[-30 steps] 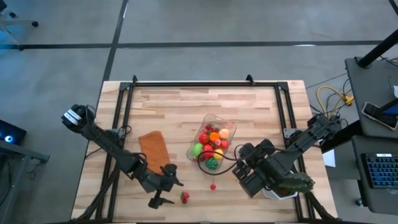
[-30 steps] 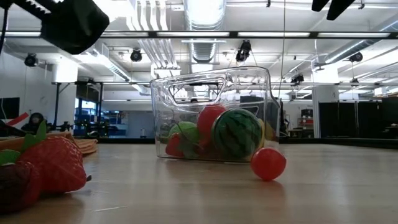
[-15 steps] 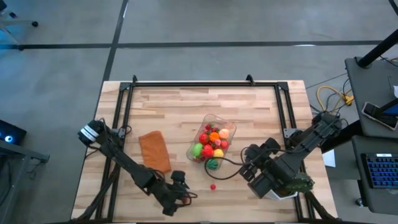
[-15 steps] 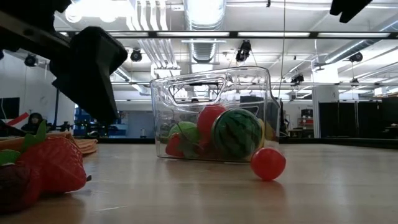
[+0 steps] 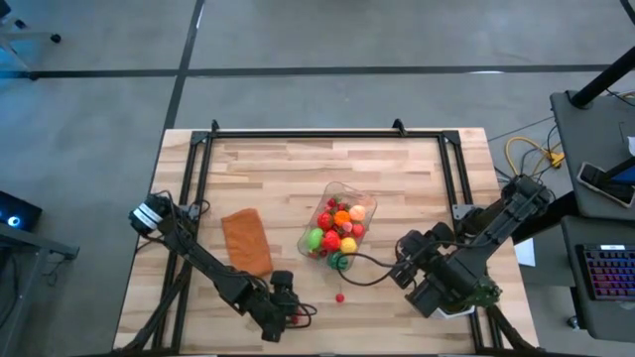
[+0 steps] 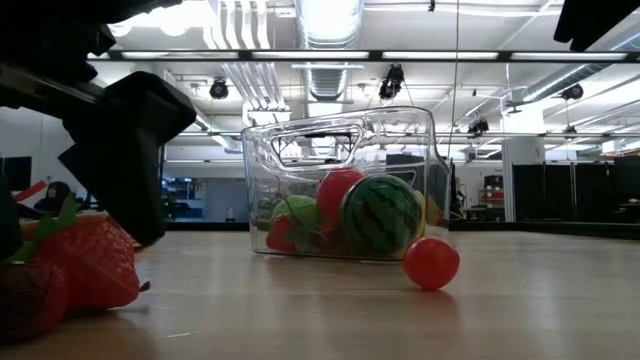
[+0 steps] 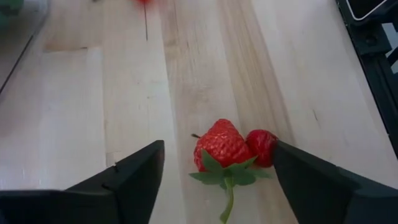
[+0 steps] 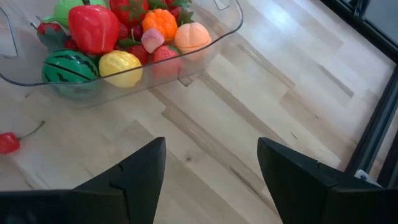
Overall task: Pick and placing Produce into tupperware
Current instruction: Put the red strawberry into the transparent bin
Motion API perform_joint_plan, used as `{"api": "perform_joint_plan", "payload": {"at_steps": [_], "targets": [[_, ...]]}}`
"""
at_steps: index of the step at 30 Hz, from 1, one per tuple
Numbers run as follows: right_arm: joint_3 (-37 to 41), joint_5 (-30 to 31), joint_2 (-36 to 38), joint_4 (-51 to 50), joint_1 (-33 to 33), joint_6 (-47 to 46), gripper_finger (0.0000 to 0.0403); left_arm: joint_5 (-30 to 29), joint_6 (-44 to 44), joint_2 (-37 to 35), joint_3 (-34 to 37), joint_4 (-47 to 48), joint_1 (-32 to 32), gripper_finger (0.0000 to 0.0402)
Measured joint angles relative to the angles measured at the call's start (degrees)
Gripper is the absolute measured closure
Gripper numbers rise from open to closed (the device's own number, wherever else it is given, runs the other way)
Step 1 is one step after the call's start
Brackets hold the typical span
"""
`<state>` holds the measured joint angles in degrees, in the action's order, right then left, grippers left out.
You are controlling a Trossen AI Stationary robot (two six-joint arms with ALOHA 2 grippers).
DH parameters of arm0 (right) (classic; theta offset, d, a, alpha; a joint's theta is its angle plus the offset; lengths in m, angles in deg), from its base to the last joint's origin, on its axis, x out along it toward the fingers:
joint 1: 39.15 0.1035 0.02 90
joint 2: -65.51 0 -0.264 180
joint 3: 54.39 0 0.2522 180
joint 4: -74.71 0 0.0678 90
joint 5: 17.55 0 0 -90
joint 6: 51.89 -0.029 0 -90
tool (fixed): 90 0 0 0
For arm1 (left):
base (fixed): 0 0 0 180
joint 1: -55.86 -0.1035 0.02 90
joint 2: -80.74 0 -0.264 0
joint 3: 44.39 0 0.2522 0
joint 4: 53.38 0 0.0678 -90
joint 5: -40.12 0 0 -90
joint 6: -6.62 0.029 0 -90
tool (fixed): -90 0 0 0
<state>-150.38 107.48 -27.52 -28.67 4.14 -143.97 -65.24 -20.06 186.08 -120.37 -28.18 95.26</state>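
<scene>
I will use my left gripper to separate the smaller red berry, which sits against the strawberry where my finger must close, and then take the strawberry alone [image 7: 222, 148].
A red strawberry with green leaves [image 7: 219, 147] lies on the table near its near edge, with a smaller red berry [image 7: 262, 147] against it. My left gripper [image 7: 217, 153] hangs open just above them, one finger on either side of the strawberry and touching nothing. In the low view its dark finger [image 6: 125, 150] stands behind the strawberry [image 6: 88, 264]. The clear tupperware [image 5: 340, 224] stands mid-table, filled with several fruits. A red cherry [image 5: 339, 296] lies on the wood near it. My right gripper [image 5: 410, 268] waits open to the tupperware's right.
A flat brown-orange rectangle [image 5: 246, 241] lies left of the tupperware. A white pot with a green plant [image 5: 468, 297] sits under my right arm at the table's right near corner. Black rails [image 5: 203, 178] run along the table's sides. Bare wood lies beyond the tupperware.
My left gripper has moved toward the table's near edge and right, then come down over the strawberry, staying open. My right gripper has drawn back toward the table's right, away from the tupperware. The fruits and the tupperware have not moved.
</scene>
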Motion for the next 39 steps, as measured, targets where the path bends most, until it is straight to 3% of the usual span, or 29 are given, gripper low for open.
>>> {"api": "perform_joint_plan", "payload": {"at_steps": [9, 16, 23, 35, 39], "targets": [[0.1, 0.1, 0.0, 0.1, 0.0, 0.6, 0.0156, -0.1, 0.0, 0.0, 0.1, 0.0, 0.0, 0.0191], [0.1, 1.0, 0.0, 0.1, 0.0, 0.6, 0.0159, -1.6, 0.0, 0.0, 0.2, 0.2, -1.5, 0.0223], [0.1, 1.0, 0.0, 0.1, 0.0, 0.6, 0.0161, -1.7, 0.0, 0.1, 0.4, 4.2, -2.8, 0.0241], [0.1, 1.0, 0.0, 0.1, 0.0, 0.5, 0.0163, -1.4, 0.6, 0.3, 0.1, -0.1, -2.7, 0.0247], [0.1, 1.0, 0.0, 0.1, 0.0, 0.0, 0.0163, -1.4, 4.4, 0.3, 0.2, -0.2, -2.8, 0.0239]]}}
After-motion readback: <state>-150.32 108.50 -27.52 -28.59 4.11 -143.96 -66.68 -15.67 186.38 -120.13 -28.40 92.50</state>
